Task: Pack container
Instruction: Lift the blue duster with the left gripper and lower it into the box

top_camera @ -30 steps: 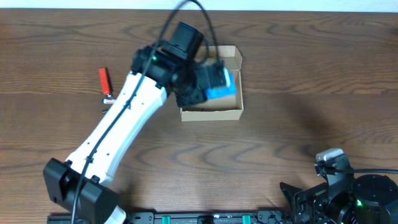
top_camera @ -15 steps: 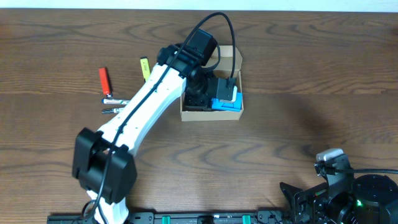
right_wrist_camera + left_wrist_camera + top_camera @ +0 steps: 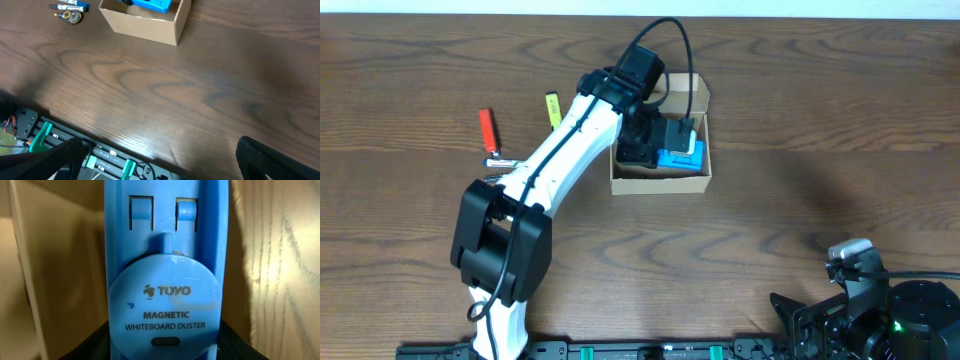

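Observation:
My left gripper is going to the cardboard box point(image 3: 662, 159). It will let go of the blue whiteboard duster inside, close along the cardboard box's front side. The duster is now held at the box's opening, above the bottom.
The container point(image 3: 660, 183) is a small tan cardboard box, open, at the table's back centre. It also shows in the right wrist view point(image 3: 145, 25). My left gripper point(image 3: 655, 135) reaches down into it, shut on a blue whiteboard duster point(image 3: 678, 159) that is held at the box's opening, above the bottom, toward the box's right side. In the left wrist view the duster point(image 3: 165, 270) fills the middle between my dark fingers point(image 3: 165, 352), with the box's inner wall point(image 3: 60, 255) to its left. My right gripper point(image 3: 160, 160) is open and empty at the table's front right point(image 3: 800, 315).
A red marker point(image 3: 488, 128) and a yellow marker point(image 3: 552, 108) lie left of the box. Pens point(image 3: 500, 168) lie beside the left arm, also seen in the right wrist view point(image 3: 70, 7). A black rail point(image 3: 650, 352) runs along the front edge.
My left arm has swung its wrist right and down, carrying the blue duster into the box's opening. The right arm has not moved.

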Available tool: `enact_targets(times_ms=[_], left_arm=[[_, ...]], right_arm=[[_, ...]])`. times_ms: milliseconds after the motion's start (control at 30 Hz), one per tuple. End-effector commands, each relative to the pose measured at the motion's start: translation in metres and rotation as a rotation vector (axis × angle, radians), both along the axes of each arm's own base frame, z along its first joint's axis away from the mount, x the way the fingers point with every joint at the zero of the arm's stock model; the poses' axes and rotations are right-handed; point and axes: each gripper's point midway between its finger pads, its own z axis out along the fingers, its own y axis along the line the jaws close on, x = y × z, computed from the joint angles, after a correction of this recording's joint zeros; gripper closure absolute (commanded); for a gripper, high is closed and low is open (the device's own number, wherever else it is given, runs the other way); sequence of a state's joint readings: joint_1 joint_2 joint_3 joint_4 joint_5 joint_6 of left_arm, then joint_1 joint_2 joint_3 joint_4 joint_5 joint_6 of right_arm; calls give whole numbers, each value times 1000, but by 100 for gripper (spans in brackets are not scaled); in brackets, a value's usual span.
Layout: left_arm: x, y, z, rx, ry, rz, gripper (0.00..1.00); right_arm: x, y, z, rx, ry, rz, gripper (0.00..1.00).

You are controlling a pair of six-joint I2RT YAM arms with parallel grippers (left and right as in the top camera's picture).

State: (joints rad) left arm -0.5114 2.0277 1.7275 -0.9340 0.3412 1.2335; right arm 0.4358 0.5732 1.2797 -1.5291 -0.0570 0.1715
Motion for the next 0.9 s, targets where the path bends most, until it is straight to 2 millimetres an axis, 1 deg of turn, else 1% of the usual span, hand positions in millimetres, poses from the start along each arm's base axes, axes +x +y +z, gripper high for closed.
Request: enact_targets(times_ms=[0, 167, 433, 467, 500, 567, 600, 700, 767, 800, 867], left_arm=[[4, 3, -7, -5, 27, 19, 94], [-1, 6, -10, 10, 49, 19, 94], [-1, 9, -10, 12, 61, 38, 94], [-1, 9, -10, 11, 63, 47, 86], [-1, 9, -10, 11, 66, 54, 76], [-1, 9, -10, 10, 73, 70, 69], [-1, 9, -10, 10, 76, 77, 64], [-1, 9, -10, 10, 78, 83, 62], [-1, 9, -10, 10, 78, 83, 59], [-1, 9, -10, 10, 77, 83, 56], [-1, 9, -9, 9, 75, 84, 53]], right_arm=[[-1, 1, 1, 0, -2, 7, 1], [-1, 1, 1, 0, -2, 7, 1], [-1, 1, 1, 0, -2, 7, 1], [-1, 1, 1, 0, -3, 8, 1], [-1, 1, 1, 0, -2, 7, 1], [-1, 1, 1, 0, -2, 7, 1], [-1, 1, 1, 0, -2, 7, 1], [-1, 1, 1, 0, -2, 7, 1], [-1, 1, 1, 0, -3, 8, 1], [-1, 1, 1, 0, -2, 7, 1], [-1, 1, 1, 0, -2, 7, 1]])
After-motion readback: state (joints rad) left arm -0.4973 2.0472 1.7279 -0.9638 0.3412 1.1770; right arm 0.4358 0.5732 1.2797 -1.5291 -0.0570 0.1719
